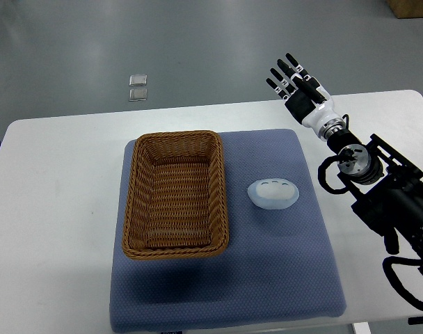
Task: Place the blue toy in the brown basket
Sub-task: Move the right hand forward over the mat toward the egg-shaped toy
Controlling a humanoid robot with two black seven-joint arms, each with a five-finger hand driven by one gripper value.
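Observation:
I need to next move my right gripper to the middle of the blue toy (pixel 270 193) next to the brown basket and close it there across the toy's narrow width.
A pale blue oval toy (pixel 273 193) with three small holes lies on the blue-grey mat (pixel 281 278), just right of the brown wicker basket (pixel 132 209). The basket stands on the mat's left half and holds nothing. My right hand (pixel 293 82) reaches over the table's far edge, well above and to the right of the toy, with its fingers spread and holding nothing. Its arm comes in from the right edge.
The mat lies on a white table (pixel 51 229). Two small clear squares (pixel 138 87) lie on the grey floor beyond the table. A brown box corner (pixel 410 7) shows at the top right.

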